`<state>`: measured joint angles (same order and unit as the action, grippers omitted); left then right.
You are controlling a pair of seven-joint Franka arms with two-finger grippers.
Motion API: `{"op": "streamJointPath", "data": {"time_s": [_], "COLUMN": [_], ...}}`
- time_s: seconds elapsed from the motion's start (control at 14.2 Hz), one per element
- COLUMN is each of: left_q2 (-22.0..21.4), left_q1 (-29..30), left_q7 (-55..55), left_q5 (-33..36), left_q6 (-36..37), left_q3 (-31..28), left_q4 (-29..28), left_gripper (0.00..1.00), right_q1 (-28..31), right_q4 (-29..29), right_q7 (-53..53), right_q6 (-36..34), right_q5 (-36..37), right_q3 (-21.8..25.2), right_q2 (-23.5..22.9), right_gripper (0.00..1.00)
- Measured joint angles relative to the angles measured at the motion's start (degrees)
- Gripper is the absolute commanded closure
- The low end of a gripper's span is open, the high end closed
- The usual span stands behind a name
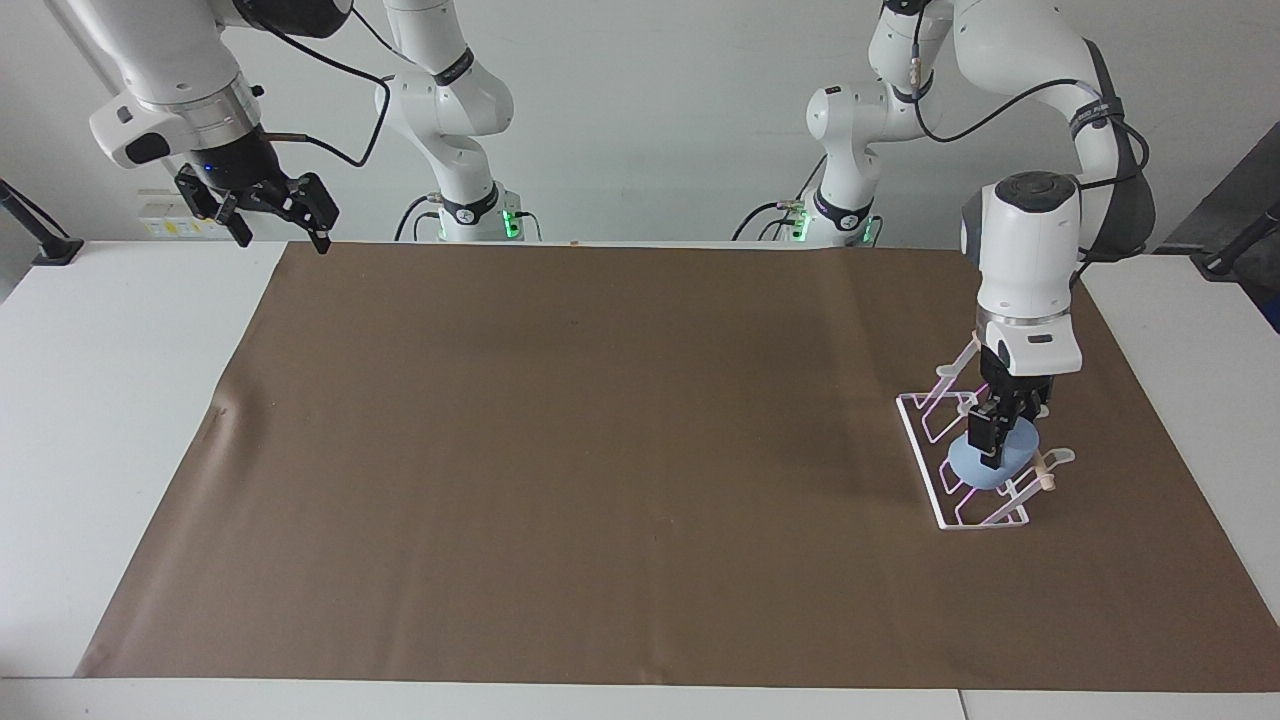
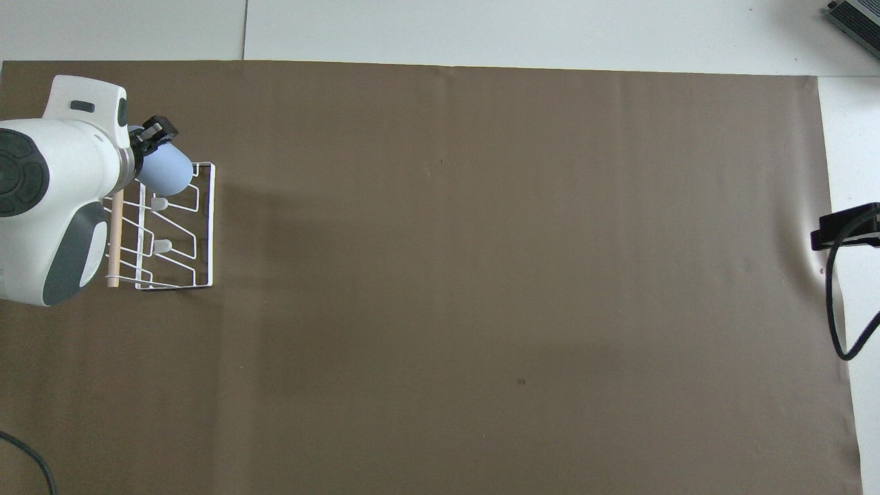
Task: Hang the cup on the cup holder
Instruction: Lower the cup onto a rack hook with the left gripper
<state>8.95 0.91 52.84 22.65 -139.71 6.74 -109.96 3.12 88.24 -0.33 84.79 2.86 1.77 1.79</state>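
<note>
Next, my left gripper hangs the light-blue cup, now tilted over the holder's prongs, on the cup holder's end peg [image 2: 180, 179], the one that is farthest away from the robots.
The light-blue cup [image 1: 1006, 468] is tilted on the end of the white wire cup holder [image 1: 925, 420] farthest from the robots, at the left arm's end of the table. My left gripper [image 1: 993, 448] comes down from above and is shut on the cup's rim. In the overhead view the cup [image 2: 167, 173] lies over the prongs of the cup holder [image 2: 206, 227], with my left gripper [image 2: 155, 137] at its rim and the wooden dowel [image 2: 115, 234] beside the wrist. My right gripper [image 1: 282, 236] waits open and empty, raised over the middle of the mat's side edge.
A brown mat [image 1: 600, 450] covers most of the white table [image 1: 100, 400]. My right gripper [image 2: 842, 230] and its black cable [image 2: 832, 309] show at the edge of the overhead view.
</note>
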Motion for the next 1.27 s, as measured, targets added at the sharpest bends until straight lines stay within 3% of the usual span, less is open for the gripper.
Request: {"op": "streamJointPath", "data": {"time_s": [1.27], "left_q2": [-0.23], "left_q1": [0.38], "left_q7": [10.28], "left_q5": [-6.47], "left_q6": [0.37], "left_q3": [-0.19], "left_q4": [-1.73], "left_gripper": [1.00], "right_q1": [-0.03], "right_q4": [0.33], "right_q7": [0.00], "right_q6": [1.04], "right_q5": [0.00], "right_q3": [-0.06], "right_q2": [0.00], "right_gripper": [0.00]}}
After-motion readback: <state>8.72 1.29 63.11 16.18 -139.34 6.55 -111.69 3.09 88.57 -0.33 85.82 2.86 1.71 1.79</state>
